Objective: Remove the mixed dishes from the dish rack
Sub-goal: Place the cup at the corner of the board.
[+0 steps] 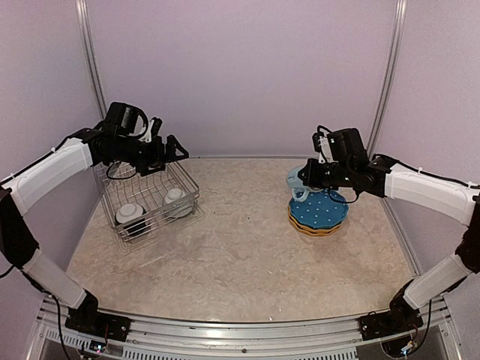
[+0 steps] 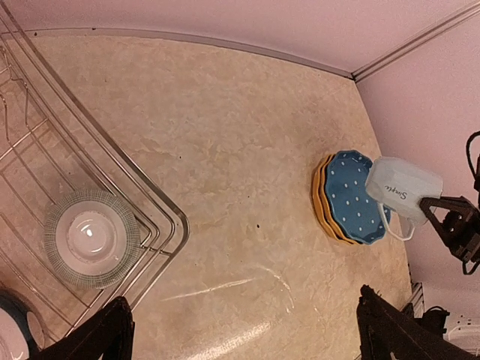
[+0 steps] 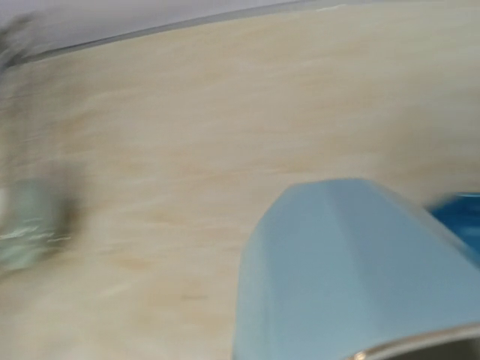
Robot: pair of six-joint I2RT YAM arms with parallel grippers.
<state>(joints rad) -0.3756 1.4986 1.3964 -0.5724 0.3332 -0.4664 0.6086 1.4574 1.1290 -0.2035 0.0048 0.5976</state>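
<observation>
The light blue mug, now held just above the blue plate, will go down from my right gripper onto the tabletop (image 1: 365,217) between the stack of plates and the nearby wall.
The dish rack (image 1: 120,191) is a silver wire basket at the table's left. It holds two small upturned bowls with white bases, one dark-sided and one grey-green (image 1: 130,213) (image 1: 175,197). My left gripper (image 1: 177,149) is open and empty, hovering over the rack's far right corner. In the left wrist view its fingers (image 2: 111,331) are wide apart, with one bowl (image 2: 91,237) below in the rack (image 2: 142,196). My right gripper (image 1: 309,180) is shut on the light blue mug (image 1: 298,180), held just above the blue plate (image 1: 320,209) that tops the two orange-yellow plates (image 1: 313,228). The mug (image 3: 352,270) takes up the lower right of the blurred right wrist view.
Pale walls and metal corner posts (image 1: 387,75) enclose the marbled tabletop (image 1: 240,255). The left wrist view shows the plate stack (image 2: 351,196), the mug (image 2: 401,187) and the right gripper (image 2: 450,217) near the right wall. A second bowl's edge (image 2: 11,330) shows at that view's lower left.
</observation>
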